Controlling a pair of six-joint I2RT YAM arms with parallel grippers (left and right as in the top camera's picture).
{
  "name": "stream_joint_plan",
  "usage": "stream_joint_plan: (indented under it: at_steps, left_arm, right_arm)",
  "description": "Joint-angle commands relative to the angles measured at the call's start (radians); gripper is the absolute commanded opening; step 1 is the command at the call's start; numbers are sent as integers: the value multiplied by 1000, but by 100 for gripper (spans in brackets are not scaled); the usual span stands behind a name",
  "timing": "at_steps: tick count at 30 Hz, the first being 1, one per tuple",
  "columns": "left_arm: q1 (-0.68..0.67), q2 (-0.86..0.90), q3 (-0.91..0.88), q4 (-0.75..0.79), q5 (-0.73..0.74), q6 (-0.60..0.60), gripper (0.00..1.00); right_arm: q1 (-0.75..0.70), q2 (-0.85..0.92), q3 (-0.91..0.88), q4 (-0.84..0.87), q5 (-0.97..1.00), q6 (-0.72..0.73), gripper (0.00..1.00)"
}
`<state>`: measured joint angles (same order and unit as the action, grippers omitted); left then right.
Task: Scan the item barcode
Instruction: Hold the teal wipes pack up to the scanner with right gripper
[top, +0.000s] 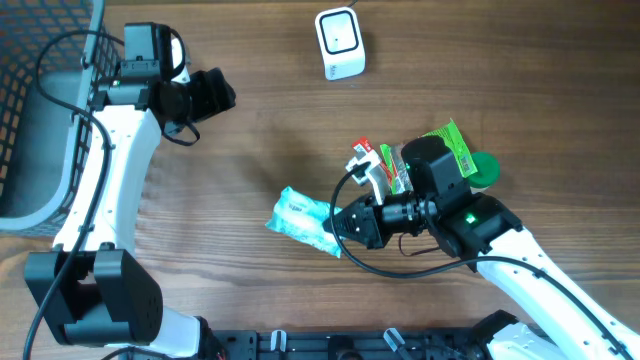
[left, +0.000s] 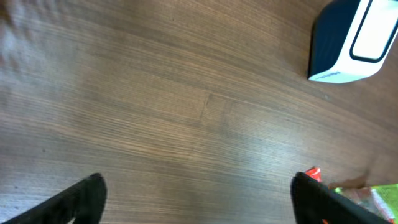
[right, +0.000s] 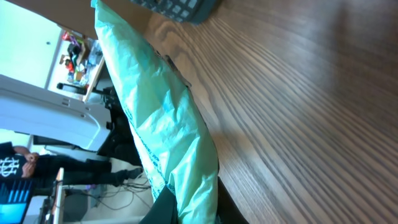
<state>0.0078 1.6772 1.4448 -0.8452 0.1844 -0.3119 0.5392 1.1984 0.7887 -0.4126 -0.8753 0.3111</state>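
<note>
I will use my right gripper to set the light teal packet down on the wood (top: 351, 175) next to the red packet, facing the grey basket.
A light teal packet (top: 300, 217) is held up in the air over the middle of the table, and my right gripper (top: 342, 222) is shut on its right end. In the right wrist view the packet (right: 163, 124) stretches up from my right gripper (right: 194, 210), pinched between the two dark fingers (right: 163, 210). No barcode shows on it. The white barcode scanner (top: 340, 42) stands at the far middle and appears at the top right of the left wrist view (left: 352, 38). My left gripper (top: 220, 93) hangs open and empty at the upper left, its fingers (left: 86, 198) wide apart over bare wood.
A grey wire basket (top: 35, 60) fills the left edge. A pile of green and red packets (top: 395, 165) and a green round item (top: 484, 168) lie behind the right arm. A red packet corner (left: 313, 173) shows by my left gripper's right finger.
</note>
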Motion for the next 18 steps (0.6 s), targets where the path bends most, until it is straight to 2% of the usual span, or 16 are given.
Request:
stream_joint_plan:
  at_steps: [1,6,9,12,15,18]
  left_arm:
    - [1,8,-6,-4,-3,20,100]
    - [1,8,-6,-3,-3,20,100]
    - [1,8,-6,-3,-3,21,100]
    - [1,8,-6,-3,-3,20,100]
    - [1,8,-6,-3,-3,20,100]
    - [1,8,-6,-3,-3,20,100]
  right_arm:
    - [-7,-11,15,-16,87,-23,4]
    - [-14,-11,28,-48,296,-3,4]
    - [-54,-3,134,-143,377,-12,4]
    - [-88,40,315,-294,478,-69,4]
    - [-98,158,599,-503,705,-138,4]
    - [-97,274,792,-552,876,-193,4]
